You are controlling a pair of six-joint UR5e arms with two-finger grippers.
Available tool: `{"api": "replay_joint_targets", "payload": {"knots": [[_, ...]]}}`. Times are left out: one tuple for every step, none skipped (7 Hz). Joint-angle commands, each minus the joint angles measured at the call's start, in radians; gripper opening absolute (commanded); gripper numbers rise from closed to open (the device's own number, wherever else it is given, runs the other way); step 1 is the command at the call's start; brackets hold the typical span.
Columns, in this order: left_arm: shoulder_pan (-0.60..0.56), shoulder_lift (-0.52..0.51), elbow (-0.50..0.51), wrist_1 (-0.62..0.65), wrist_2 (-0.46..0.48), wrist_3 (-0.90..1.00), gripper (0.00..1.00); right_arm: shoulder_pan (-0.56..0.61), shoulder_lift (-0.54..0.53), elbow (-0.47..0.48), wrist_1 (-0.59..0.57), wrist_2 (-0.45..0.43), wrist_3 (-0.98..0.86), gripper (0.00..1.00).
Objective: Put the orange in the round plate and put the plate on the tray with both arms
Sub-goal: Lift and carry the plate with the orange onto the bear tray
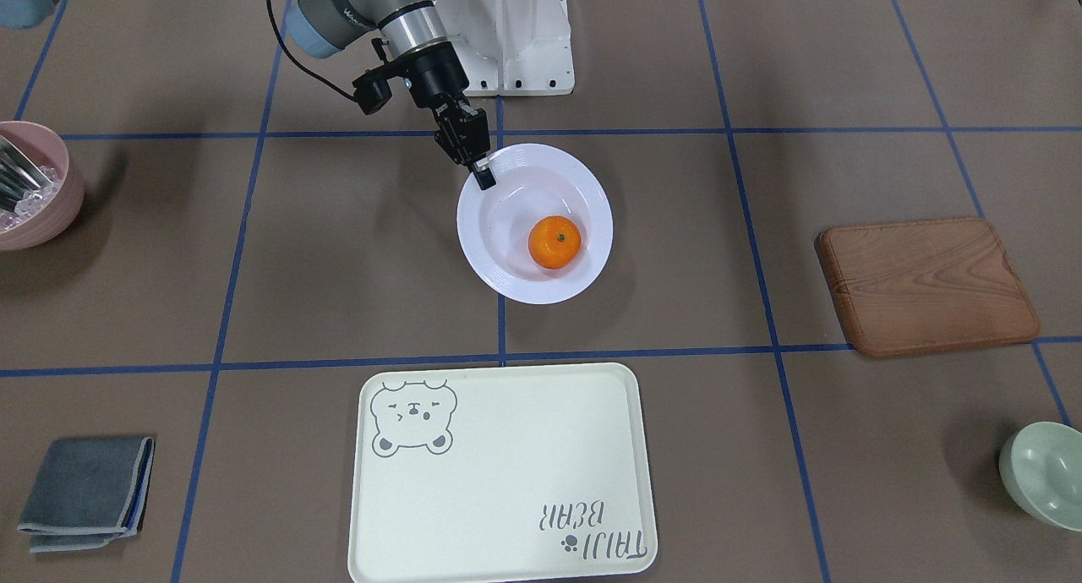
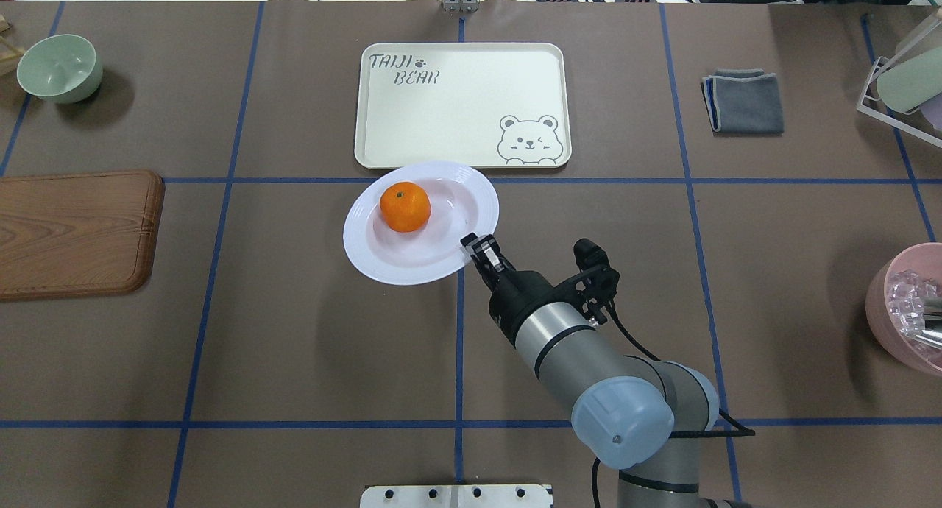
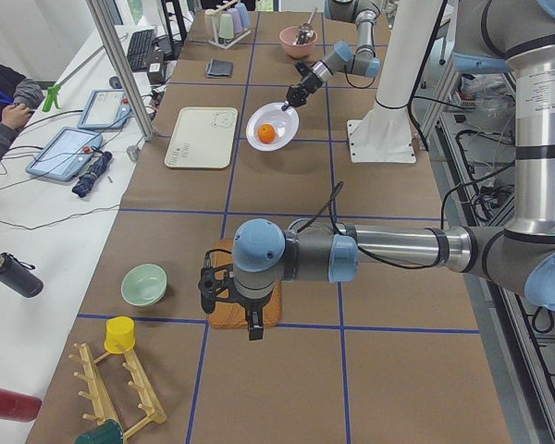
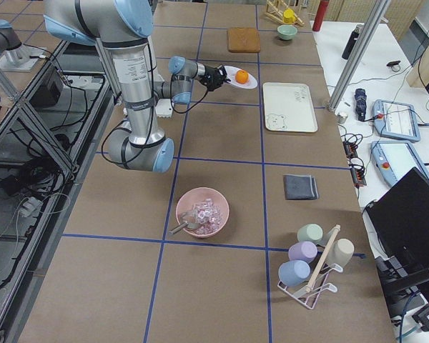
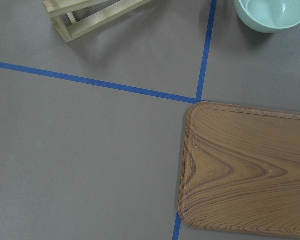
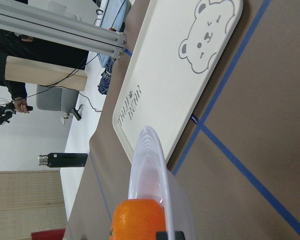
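Note:
Next, I release the plate from my right gripper on the cream tray (image 1: 517, 488) (image 6: 163, 75), between the bear face and the printed letters.
The orange (image 1: 554, 242) lies in the sunken centre of the white round plate (image 1: 524, 291), slightly off to one side. My right gripper (image 1: 482, 176) is shut on the plate's rim nearest the robot base. The overhead view has the plate (image 2: 383, 269) overlapping the tray's near edge, while the front view shows a gap between them. The cream bear tray (image 1: 507, 482) lies beyond the plate with nothing on it. My left gripper (image 3: 252, 328) hangs over the table's far left end near the wooden board; whether it is open or shut, I cannot tell.
A wooden board (image 1: 926, 283) and a pale green bowl (image 1: 1044, 473) lie on the robot's left side. On its right are a pink bowl (image 1: 34, 186) holding utensils and a folded grey cloth (image 1: 84, 490). A wooden rack (image 5: 90, 15) sits beyond the board.

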Motion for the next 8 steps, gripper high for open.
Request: {"api": "replay_joint_targets", "payload": {"knots": [[0.002, 0.0, -0.01, 0.0, 0.0, -0.002, 0.99, 0.086, 0.076, -0.114, 0.017, -0.004, 0.071, 0.0], [0.004, 0.0, -0.012, -0.002, 0.0, -0.002, 0.98, 0.142, 0.16, -0.245, 0.014, -0.01, 0.155, 0.0], [0.005, -0.001, -0.018, -0.002, 0.0, -0.002, 0.98, 0.202, 0.263, -0.414, 0.011, -0.01, 0.231, 0.0], [0.011, -0.003, -0.018, -0.002, 0.0, -0.002, 0.99, 0.247, 0.334, -0.563, 0.01, -0.01, 0.269, 0.0], [0.011, -0.006, -0.019, -0.003, 0.0, -0.002, 0.99, 0.271, 0.377, -0.643, 0.01, -0.01, 0.298, 0.0], [0.017, -0.008, -0.021, -0.003, 0.0, -0.002, 0.98, 0.284, 0.43, -0.744, 0.008, -0.01, 0.327, 0.0], [0.02, -0.008, -0.023, -0.003, 0.0, -0.002, 0.99, 0.288, 0.469, -0.814, 0.008, -0.01, 0.362, 0.0], [0.023, -0.009, -0.023, -0.003, 0.0, -0.002, 0.98, 0.289, 0.469, -0.817, 0.007, -0.004, 0.361, 0.1]]}}
